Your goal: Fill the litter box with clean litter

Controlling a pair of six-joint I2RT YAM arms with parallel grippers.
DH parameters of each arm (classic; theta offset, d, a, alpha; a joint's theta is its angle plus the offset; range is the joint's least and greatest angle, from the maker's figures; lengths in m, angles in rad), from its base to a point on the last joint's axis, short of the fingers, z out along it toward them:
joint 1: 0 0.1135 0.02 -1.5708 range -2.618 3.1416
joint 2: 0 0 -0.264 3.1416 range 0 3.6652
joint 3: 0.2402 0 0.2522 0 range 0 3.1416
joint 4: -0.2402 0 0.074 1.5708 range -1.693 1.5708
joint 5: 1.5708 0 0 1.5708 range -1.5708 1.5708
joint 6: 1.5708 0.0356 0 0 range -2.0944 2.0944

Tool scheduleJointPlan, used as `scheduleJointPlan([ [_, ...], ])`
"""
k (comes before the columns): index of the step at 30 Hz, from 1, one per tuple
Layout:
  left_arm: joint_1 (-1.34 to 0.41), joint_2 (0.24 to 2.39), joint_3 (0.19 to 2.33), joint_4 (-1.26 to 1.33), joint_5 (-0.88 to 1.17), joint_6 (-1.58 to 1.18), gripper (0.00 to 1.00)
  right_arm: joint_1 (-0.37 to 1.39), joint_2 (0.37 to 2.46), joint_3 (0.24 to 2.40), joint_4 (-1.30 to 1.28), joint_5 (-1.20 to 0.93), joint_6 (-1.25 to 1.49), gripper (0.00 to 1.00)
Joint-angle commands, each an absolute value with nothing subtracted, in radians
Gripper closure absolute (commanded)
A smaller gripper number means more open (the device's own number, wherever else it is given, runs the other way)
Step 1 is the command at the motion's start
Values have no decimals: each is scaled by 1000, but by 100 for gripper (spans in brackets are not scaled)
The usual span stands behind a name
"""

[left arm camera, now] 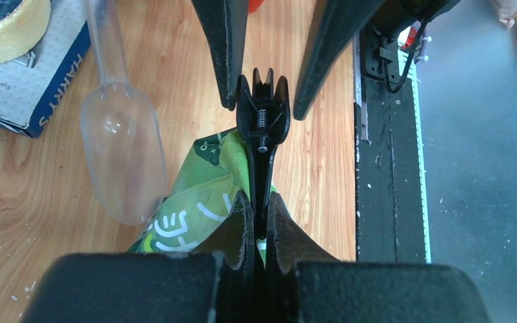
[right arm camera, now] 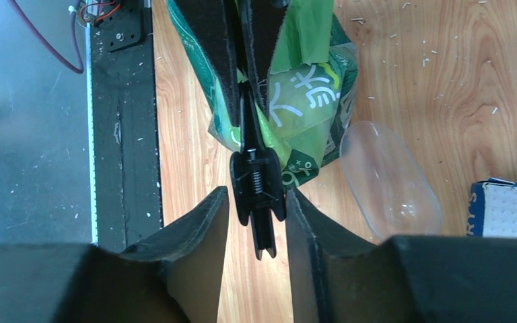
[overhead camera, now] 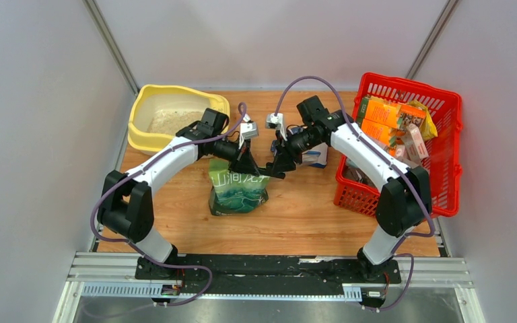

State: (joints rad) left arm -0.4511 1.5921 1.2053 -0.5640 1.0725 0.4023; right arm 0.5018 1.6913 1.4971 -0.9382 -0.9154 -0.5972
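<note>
The left gripper clamps the clip's blades shut, so it should take only the pouch's top fold [left arm camera: 236,158] while my right gripper squeezes the clip's handle.
The pale yellow litter box [overhead camera: 140,114] stands at the back left with beige granules [overhead camera: 171,121] on its floor. The clean litter's green pouch [overhead camera: 237,192] stands mid-table, its top pinched by a black spring clip [left arm camera: 262,128]. My left gripper [left arm camera: 260,198] is shut on the clip's long blade end at the pouch top [left arm camera: 195,202]. My right gripper [right arm camera: 256,192] straddles the clip's handle end [right arm camera: 259,188]. Its jaws are apart, the right finger [right arm camera: 309,222] against the handle and a gap on the other side. From above, the two grippers [overhead camera: 250,165] [overhead camera: 277,165] face each other over the pouch.
A clear plastic scoop [left arm camera: 121,155] lies on the wood beside the pouch. A blue box [left arm camera: 33,74] sits behind it. The red basket [overhead camera: 444,168] with orange and pink cartons stands at the right. The table's black front rail [right arm camera: 118,121] runs close to the pouch.
</note>
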Motion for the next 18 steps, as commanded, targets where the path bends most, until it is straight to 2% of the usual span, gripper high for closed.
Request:
scheduleJointPlan([
  [1, -459, 1600, 1256, -466, 1114, 385, 100, 508, 1703, 1545, -910, -916, -597, 70],
  [2, -460, 1603, 1256, -457, 1109, 374, 98, 508, 1703, 1546, -913, -914, -598, 75],
  [3, -459, 1605, 1258, -454, 1092, 364, 93, 506, 1703, 1549, -916, -914, -604, 81],
  [4, -459, 1606, 1264, -456, 1085, 351, 79, 506, 1701, 1554, -919, -914, -610, 92],
  [5, -459, 1609, 1267, -469, 1081, 353, 73, 505, 1698, 1557, -928, -908, -617, 97],
  [8, -454, 1585, 1258, -483, 1080, 379, 60, 488, 1680, 1572, -957, -911, -630, 100],
  [10, -448, 1556, 1244, -486, 1080, 388, 57, 466, 1678, 1621, -1009, -917, -684, 100],
  [18, -437, 1502, 1207, -552, 1066, 475, 56, 442, 1675, 1775, -1291, -900, -908, 100],
])
